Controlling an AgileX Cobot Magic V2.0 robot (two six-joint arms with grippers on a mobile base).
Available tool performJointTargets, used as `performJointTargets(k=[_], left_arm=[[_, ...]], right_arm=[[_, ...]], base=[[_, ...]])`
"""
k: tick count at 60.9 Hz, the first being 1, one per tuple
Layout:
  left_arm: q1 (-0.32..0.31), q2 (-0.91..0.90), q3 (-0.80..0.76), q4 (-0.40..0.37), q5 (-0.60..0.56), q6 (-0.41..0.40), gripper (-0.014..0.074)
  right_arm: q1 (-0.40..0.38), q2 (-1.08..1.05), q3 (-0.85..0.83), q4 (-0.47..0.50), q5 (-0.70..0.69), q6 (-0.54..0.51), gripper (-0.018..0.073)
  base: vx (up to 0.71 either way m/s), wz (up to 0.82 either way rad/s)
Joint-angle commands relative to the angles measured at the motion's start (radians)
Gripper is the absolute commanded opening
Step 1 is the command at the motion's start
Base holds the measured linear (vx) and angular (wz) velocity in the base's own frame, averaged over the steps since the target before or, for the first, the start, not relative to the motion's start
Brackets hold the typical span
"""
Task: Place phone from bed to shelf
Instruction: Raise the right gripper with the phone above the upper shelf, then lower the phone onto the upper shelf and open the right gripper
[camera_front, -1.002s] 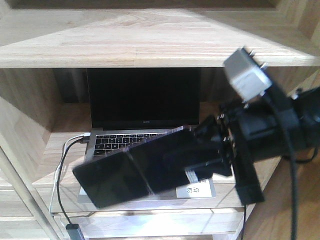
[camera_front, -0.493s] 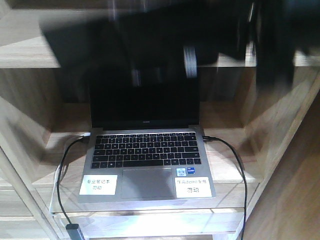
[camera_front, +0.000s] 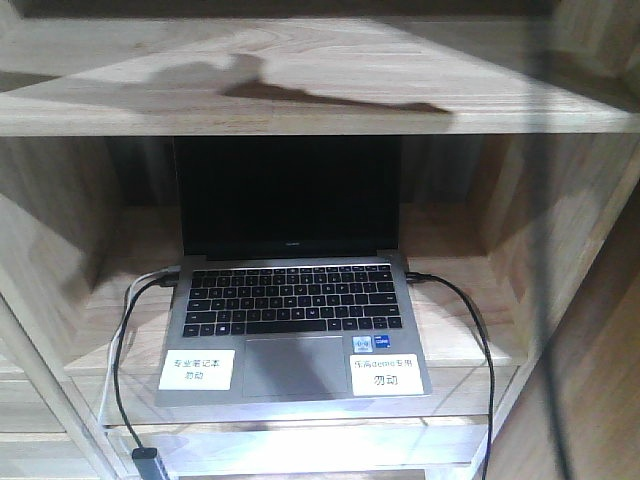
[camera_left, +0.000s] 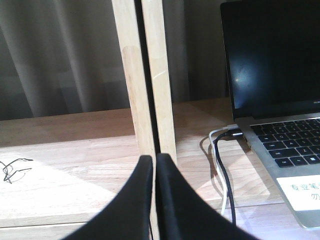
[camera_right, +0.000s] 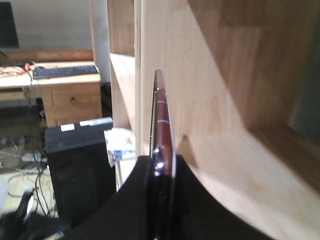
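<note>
I will let go of the phone with my right gripper on the upper shelf board (camera_front: 140, 47) (camera_right: 256, 162), above the white cable beside the laptop.
The phone (camera_right: 162, 115) shows edge-on in the right wrist view, thin and glossy with a dark reddish rim. My right gripper (camera_right: 162, 162) is shut on its lower end and holds it close beside a light wooden board of the shelf (camera_right: 210, 75). In the front view the shelf (camera_front: 300, 80) carries only a shadow on its upper board; neither the phone nor an arm shows there. My left gripper (camera_left: 154, 160) is shut on nothing, low over a shelf board (camera_left: 75, 150) before a wooden upright. The bed is out of view.
An open silver laptop (camera_front: 290, 300) stands in the middle shelf bay, also at the right of the left wrist view, laptop (camera_left: 280, 65). Cables (camera_front: 120, 360) hang off its sides. A desk with a keyboard (camera_right: 65, 71) and a black box (camera_right: 75, 165) lie beyond the shelf.
The right arm with the phone rose from in front of the laptop, past the upper board, and left the front view. Only its shadow now lies on that board.
</note>
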Motion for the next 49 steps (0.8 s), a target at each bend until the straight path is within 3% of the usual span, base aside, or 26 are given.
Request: performJointTargets(k=[1, 20, 49], left_arm=[[-0.004, -0.013, -0.021, -0.009, -0.072, -0.006, 0.0001], [-0.004, -0.013, -0.021, -0.009, -0.072, -0.006, 0.0001], [-0.004, -0.013, -0.021, -0.009, -0.072, -0.006, 0.0001]], right_arm=[[0.046, 0.029, -0.081, 0.05, -0.137, 0.013, -0.0002], [0.124, 0.181, -0.131, 0.051, -0.401, 0.032, -0.0002], [0.123, 0.309, -0.131, 0.061, -0.477, 0.029, 0.0]], base=[[0.0, 0.0], [0.0, 0.0], [0.0, 0.0]])
